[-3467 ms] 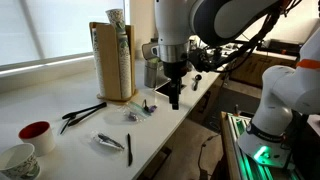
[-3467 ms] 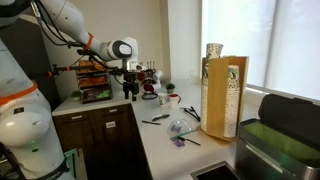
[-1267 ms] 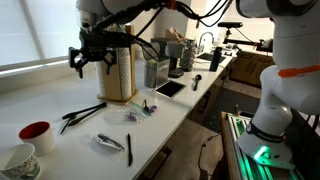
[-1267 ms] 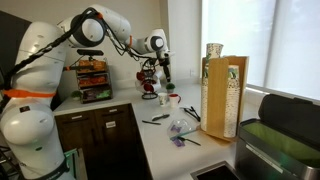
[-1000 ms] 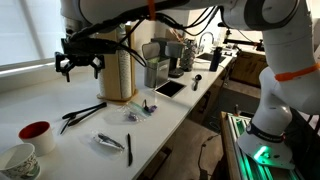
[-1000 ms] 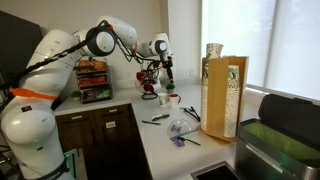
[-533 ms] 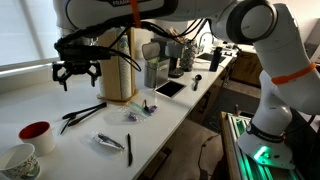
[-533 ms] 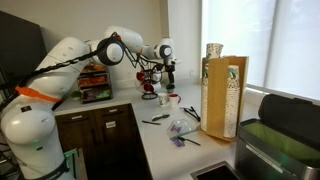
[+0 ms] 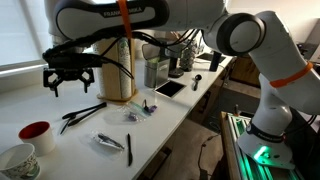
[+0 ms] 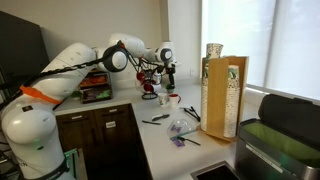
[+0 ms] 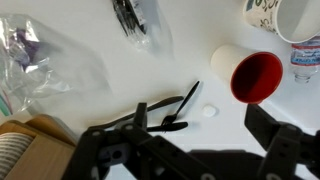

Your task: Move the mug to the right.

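The mug's rim [image 9: 48, 127] [image 11: 234, 86] on the side facing the black utensils is the next place my gripper should go to and close.
The mug [image 9: 35, 135] is small, white outside and bright red inside. It stands upright on the white counter near the left end in an exterior view. In the wrist view the mug [image 11: 250, 72] is at the upper right. My gripper [image 9: 68, 80] is open and empty. It hangs well above the counter, to the right of and higher than the mug. It also shows in the other exterior view [image 10: 170, 72]. In the wrist view its two dark fingers frame the bottom of the picture [image 11: 200, 150], spread wide, with the mug above the right finger.
A larger patterned cup [image 9: 17, 160] stands next to the mug, also in the wrist view [image 11: 290, 18]. Black utensils [image 9: 82, 113] lie below my gripper [image 11: 165, 110]. A plastic bag [image 9: 108, 143], a plastic knife, a tall wooden cup holder and an opening in the counter are farther right.
My gripper has swung left along the counter, past the wooden cup holder and over the black utensils, and dropped a little. It stays open. The mug has not moved.
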{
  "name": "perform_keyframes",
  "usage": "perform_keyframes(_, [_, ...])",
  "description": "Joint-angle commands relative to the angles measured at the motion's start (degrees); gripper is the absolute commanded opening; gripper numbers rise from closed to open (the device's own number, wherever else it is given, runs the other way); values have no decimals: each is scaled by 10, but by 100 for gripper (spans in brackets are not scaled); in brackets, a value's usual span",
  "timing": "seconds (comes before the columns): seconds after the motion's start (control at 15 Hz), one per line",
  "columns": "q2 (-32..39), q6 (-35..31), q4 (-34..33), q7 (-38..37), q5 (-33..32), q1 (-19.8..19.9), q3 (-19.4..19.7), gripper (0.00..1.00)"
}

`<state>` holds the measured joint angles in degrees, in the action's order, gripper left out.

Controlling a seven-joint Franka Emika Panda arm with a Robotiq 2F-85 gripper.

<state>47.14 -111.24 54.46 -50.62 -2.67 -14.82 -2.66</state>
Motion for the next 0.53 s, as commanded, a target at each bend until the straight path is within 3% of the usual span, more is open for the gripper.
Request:
perform_keyframes(0.0, [106,25,-137,12,8,-7,-8,100])
perform_keyframes(0.07, [125,41,-160,5,5,-9,-4,100])
perform_keyframes(0.13, [140,101,-184,-8,0,-13,1,100])
perform_keyframes(0.2, [85,31,-94,2,1,-7,-3,100])
perform_keyframes(0.4, [96,36,-105,2,1,-7,-2,100])
perform_keyframes(0.47, [102,7,-108,-15,-2,-10,3,100])
